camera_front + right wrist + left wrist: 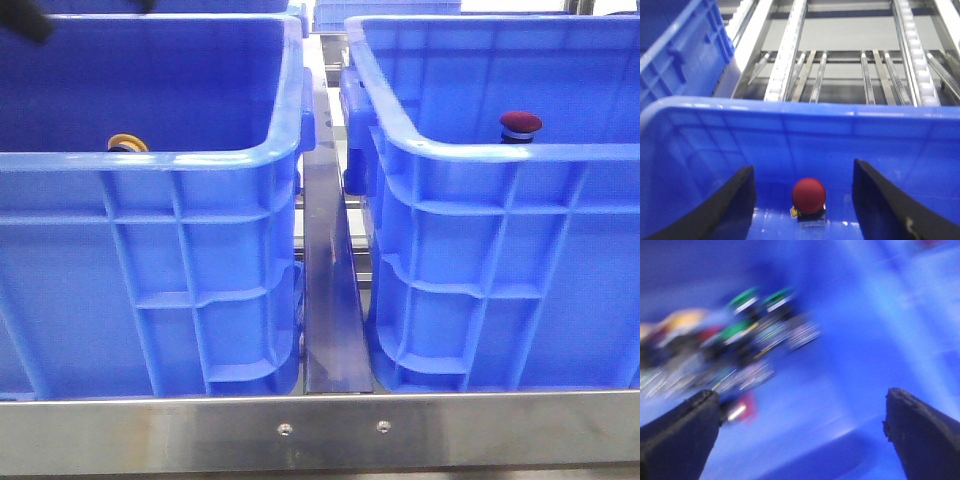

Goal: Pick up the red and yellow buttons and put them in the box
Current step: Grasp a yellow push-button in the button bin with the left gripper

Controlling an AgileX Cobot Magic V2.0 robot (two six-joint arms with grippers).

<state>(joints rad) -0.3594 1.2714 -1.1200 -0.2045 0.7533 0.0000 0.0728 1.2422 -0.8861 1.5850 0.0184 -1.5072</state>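
The yellow button peeks over the crate's front rim. Next, my left gripper needs to go to it and close on the black body (121,149) (684,343) below its cap.
The red button (520,124) stands upright on the floor of the right blue crate (480,150), near its back wall. In the right wrist view it (809,195) sits between my right gripper's open fingers; the right gripper (803,169) is outside this crate (790,112), not touching it. A yellow button (128,143) peeks over the rim of the left crate (200,160). My left gripper (802,430) is open and empty over a blurred heap of buttons (735,350), with a small red one (742,407) beside its finger.
A metal divider (330,290) runs between the two crates and a steel rail (320,430) crosses the front. Roller conveyor tracks (790,55) lie beyond the right crate. The heap in the left crate includes green-capped buttons (745,297). The left wrist view is motion-blurred.
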